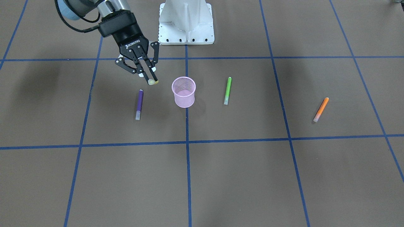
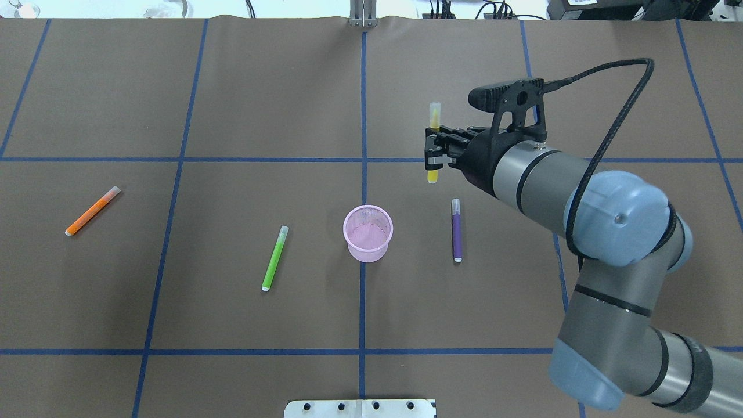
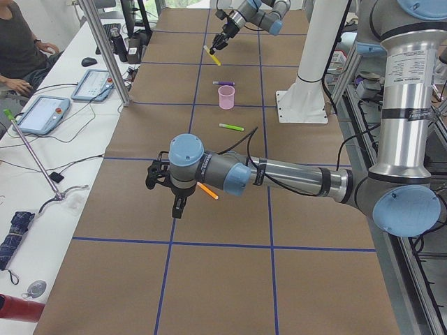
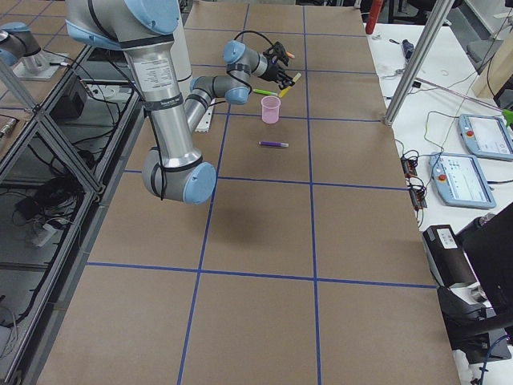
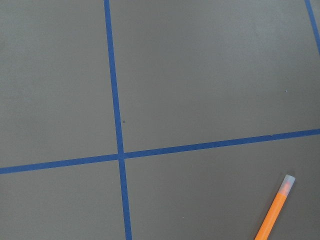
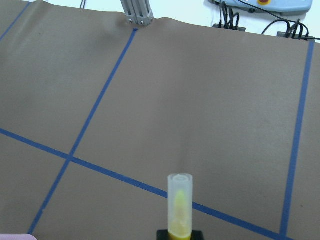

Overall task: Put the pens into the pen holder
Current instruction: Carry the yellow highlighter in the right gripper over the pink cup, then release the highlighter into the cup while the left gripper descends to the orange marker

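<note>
The pale yellow pen will rest inside the empty pink mesh pen holder [image 1: 182, 92] after the robot's right gripper releases it.
My right gripper [image 2: 432, 152] is shut on the pale yellow pen [image 2: 433, 119] and holds it in the air, behind and to the right of the pink mesh pen holder [image 2: 367, 249]. The pen's translucent cap [image 6: 180, 205] shows in the right wrist view. The purple pen [image 2: 456, 230] lies right of the holder, the green pen [image 2: 274, 258] left of it, and the orange pen [image 2: 93, 210] far left. My left gripper [image 3: 177, 204] shows only in the exterior left view, near the orange pen [image 3: 207, 190]. I cannot tell if it is open or shut.
The white robot base [image 1: 186, 22] stands at the table's near edge, in front of the holder [image 1: 184, 101]. Blue tape lines [image 2: 363, 145] cross the brown table. An operator [image 3: 21, 49] and tablets [image 3: 42, 113] are at a side bench beyond a metal post [image 3: 105, 56].
</note>
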### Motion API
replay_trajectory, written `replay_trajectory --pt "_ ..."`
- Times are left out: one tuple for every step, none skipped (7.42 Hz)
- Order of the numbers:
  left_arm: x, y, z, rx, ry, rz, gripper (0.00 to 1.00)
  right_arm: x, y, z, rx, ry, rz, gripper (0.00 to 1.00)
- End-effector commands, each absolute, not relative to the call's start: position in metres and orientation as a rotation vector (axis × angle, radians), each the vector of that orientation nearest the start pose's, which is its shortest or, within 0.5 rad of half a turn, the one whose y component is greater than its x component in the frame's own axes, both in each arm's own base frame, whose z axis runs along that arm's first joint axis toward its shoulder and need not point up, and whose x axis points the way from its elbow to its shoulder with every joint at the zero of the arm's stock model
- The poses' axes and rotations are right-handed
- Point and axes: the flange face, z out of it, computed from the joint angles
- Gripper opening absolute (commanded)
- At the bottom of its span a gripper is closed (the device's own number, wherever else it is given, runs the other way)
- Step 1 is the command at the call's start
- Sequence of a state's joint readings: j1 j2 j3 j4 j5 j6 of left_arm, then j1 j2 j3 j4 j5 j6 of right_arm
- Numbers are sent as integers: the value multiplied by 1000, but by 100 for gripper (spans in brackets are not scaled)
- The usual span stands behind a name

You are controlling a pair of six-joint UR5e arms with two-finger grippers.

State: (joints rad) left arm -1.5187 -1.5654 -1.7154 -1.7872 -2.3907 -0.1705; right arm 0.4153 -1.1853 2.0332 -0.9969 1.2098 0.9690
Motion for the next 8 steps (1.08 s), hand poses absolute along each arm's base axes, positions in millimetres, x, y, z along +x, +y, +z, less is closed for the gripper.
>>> replay_trajectory --pt "-31 -513 561 244 813 28 100 -459 -318 171 982 -1102 120 0" --pt "-24 -519 554 238 819 13 100 -476 -312 171 990 -1085 123 0" --pt "-4 -524 545 218 832 6 100 -483 -311 173 993 -1073 124 0" --pt "37 -534 525 184 853 1 100 -489 -311 178 997 -1055 124 0" --pt "65 -541 509 169 868 6 100 -499 -312 177 1006 -1040 131 0" --pt "81 -541 501 167 876 33 100 -504 -313 173 1009 -1041 135 0" --pt "86 -540 495 174 879 47 100 -507 -315 177 1014 -1025 137 0" --pt "99 -536 489 179 878 74 100 -514 -318 184 1018 -1001 138 0"
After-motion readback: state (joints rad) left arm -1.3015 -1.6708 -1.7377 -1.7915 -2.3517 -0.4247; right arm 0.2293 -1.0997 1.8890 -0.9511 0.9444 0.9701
